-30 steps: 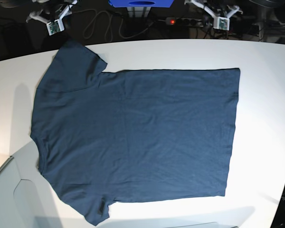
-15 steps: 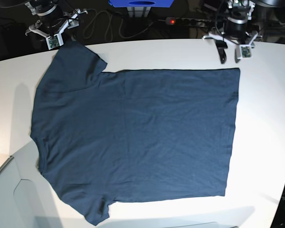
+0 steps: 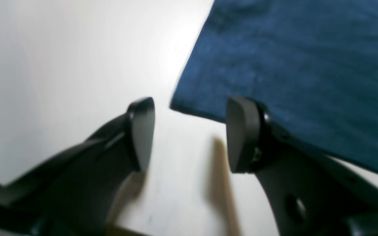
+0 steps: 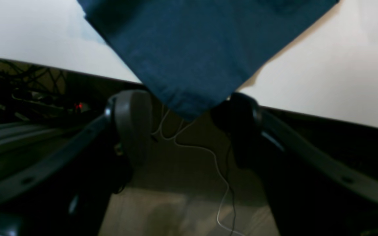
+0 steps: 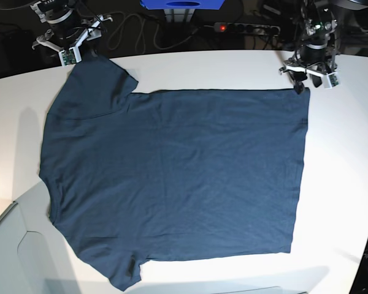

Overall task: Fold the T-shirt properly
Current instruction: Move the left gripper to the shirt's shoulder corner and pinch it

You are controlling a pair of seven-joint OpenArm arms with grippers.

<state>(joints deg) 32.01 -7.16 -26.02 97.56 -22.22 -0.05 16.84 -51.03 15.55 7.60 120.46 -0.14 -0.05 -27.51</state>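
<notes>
My right gripper should close on the dark navy T-shirt's near sleeve, a little inward from the sleeve's tip [image 5: 76, 76] [image 4: 209, 65], toward the shoulder of the T-shirt.
The dark navy T-shirt [image 5: 172, 177] lies spread flat on the white table [image 5: 343, 184], with its sleeves toward the left of the base view and its hem on the right. My left gripper [image 5: 302, 82] hovers at the shirt's near right hem corner. In the left wrist view it [image 3: 192, 134] is open, and the shirt [image 3: 290, 65] corner lies just ahead, between the fingers. My right gripper [image 5: 76, 54] is at the far left sleeve. It [image 4: 185, 126] is also open, and the sleeve [image 4: 192, 49] tip hangs over the table's edge between the fingers.
Beyond the table's near edge lie a power strip with a red light [image 5: 236, 27], loose cables [image 5: 132, 33] and a blue object [image 5: 181, 5]. A pale grey panel [image 5: 12, 251] sits at the far left corner. The table's right edge curves inward near the far end.
Both arms have come down from the near side toward the table. The left gripper opened and moved right and down to the hem corner. The right gripper opened at the sleeve.
</notes>
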